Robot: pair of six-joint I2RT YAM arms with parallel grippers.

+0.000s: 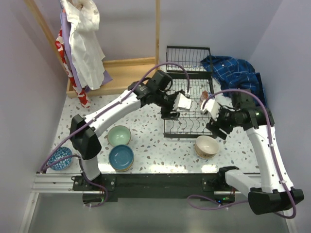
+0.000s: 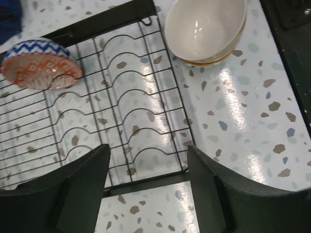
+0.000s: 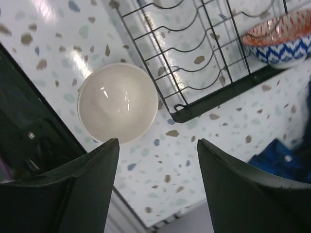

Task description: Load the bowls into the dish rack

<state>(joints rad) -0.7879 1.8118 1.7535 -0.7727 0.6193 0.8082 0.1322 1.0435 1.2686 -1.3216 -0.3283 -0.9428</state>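
Note:
Next, the left gripper moves to the beige bowl and closes on the bowl's rim (image 1: 197, 147) (image 2: 201, 59) at the side facing the teal blue bowl.
The black wire dish rack (image 1: 187, 104) stands at the table's middle back. A red-orange patterned bowl (image 1: 205, 95) rests in it, also seen in the left wrist view (image 2: 41, 64) and the right wrist view (image 3: 279, 39). A beige bowl (image 1: 207, 146) sits in front of the rack's right corner (image 2: 206, 26) (image 3: 117, 103). Pale green (image 1: 119, 135), teal blue (image 1: 121, 157) and dark blue speckled (image 1: 60, 158) bowls sit at the left. My left gripper (image 1: 168, 113) (image 2: 148, 189) is open and empty above the rack's near edge. My right gripper (image 1: 217, 130) (image 3: 158, 184) is open and empty, above the table beside the beige bowl.
A wooden clothes stand (image 1: 121, 73) with hanging garments (image 1: 82, 43) fills the back left. A blue plaid cloth (image 1: 233, 70) lies at the back right beside the rack, also in the right wrist view (image 3: 286, 158). The black base rail (image 1: 155, 184) runs along the near edge.

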